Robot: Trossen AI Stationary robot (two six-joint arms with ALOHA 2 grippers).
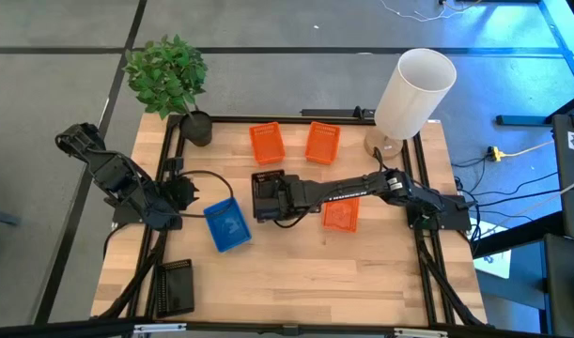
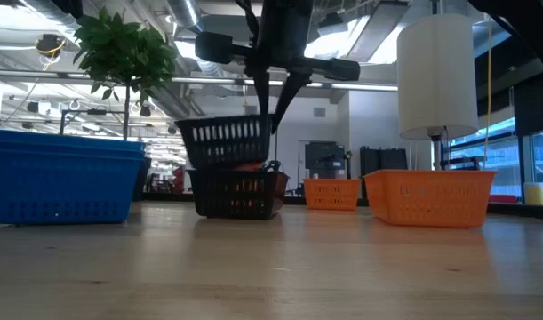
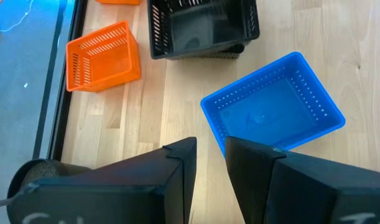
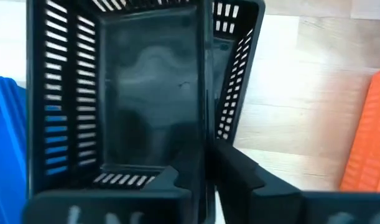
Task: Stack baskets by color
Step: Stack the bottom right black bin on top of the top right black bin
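Observation:
The upper black basket sticks out crooked past the rim of the lower black basket. So my right gripper needs to grab the upper basket's side nearer the blue basket (image 4: 39, 112).
Two black baskets are at the table's middle. The upper one (image 2: 225, 142) sits tilted over the lower one (image 2: 237, 193), and my right gripper (image 4: 205, 180) is shut on it from above. A blue basket (image 1: 227, 226) rests on its base on the wood left of them. My left gripper (image 3: 208, 163) hovers open beyond the blue basket, toward the left edge, with nothing between its fingers. Three orange baskets stand apart: two at the far side (image 1: 266, 143) (image 1: 322, 143) and one under my right arm (image 1: 340, 217). A third black basket (image 1: 174, 286) lies near the front left corner. My right gripper has the upper black basket by one long side wall (image 4: 206, 124), one finger inside the basket and one outside. The fingers come from above, pointing steeply down. The basket is tilted, its bottom at the lower basket's rim (image 2: 240, 171); whether it rests there I cannot tell.
A potted plant (image 1: 194, 124) stands at the far left corner and a white lamp (image 1: 413, 86) at the far right. A dark frame (image 1: 296, 118) runs round the table's edges. Bare wood lies along the near side, right of the front black basket.

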